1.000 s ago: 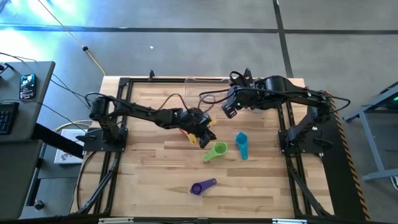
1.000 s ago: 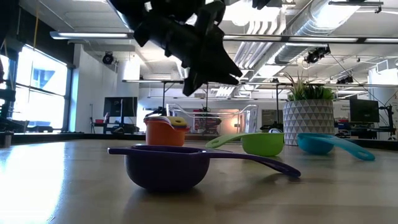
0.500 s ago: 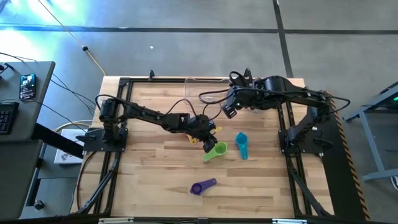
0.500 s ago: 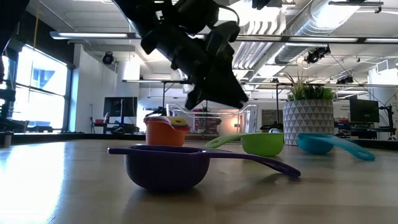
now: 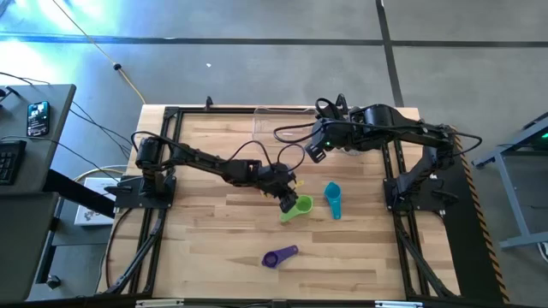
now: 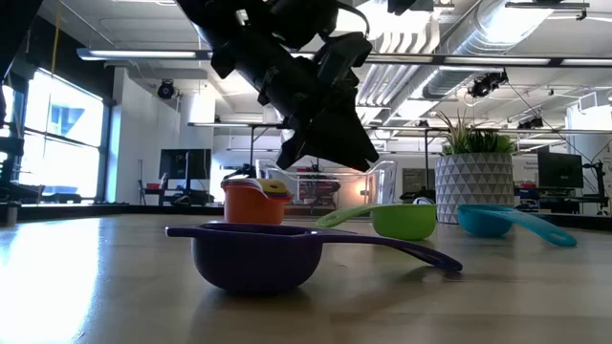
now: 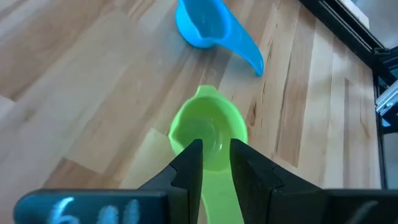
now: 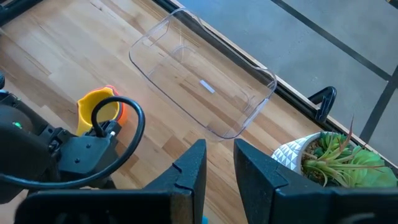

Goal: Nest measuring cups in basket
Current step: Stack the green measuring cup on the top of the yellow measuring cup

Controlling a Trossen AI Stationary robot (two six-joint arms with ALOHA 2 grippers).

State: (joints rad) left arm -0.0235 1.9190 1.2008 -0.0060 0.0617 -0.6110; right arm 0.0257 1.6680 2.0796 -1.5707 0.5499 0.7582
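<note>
I need to shift my left gripper over and pinch the green cup's rim [image 7: 175,148] beside the handle before lifting, because the green cup's flat handle is wider than that gripper's opening.
A green cup [image 5: 300,206] lies on the table, its handle toward the near left. My left gripper [image 5: 287,198] hovers just above that handle, slightly open and empty. In the left wrist view its fingers [image 7: 191,163] stand on either side of the handle above the green cup [image 7: 208,132]. A yellow cup sits inside an orange cup [image 8: 99,112] beside the left arm. A teal-blue cup [image 5: 332,198] and a purple cup [image 5: 279,256] lie loose. The clear basket [image 8: 202,87] stands at the far edge. My right gripper [image 5: 313,154] waits slightly open near the basket.
A white pot with a green plant [image 8: 323,158] stands at the far right next to the basket. The purple cup [image 6: 256,254] lies alone toward the near edge. No red cup shows. The left arm's cable loops over the table's middle.
My left gripper has moved only slightly toward the table's near edge. It has also come down a little, and now hangs over the green cup's handle. The cups have stayed where they were.
</note>
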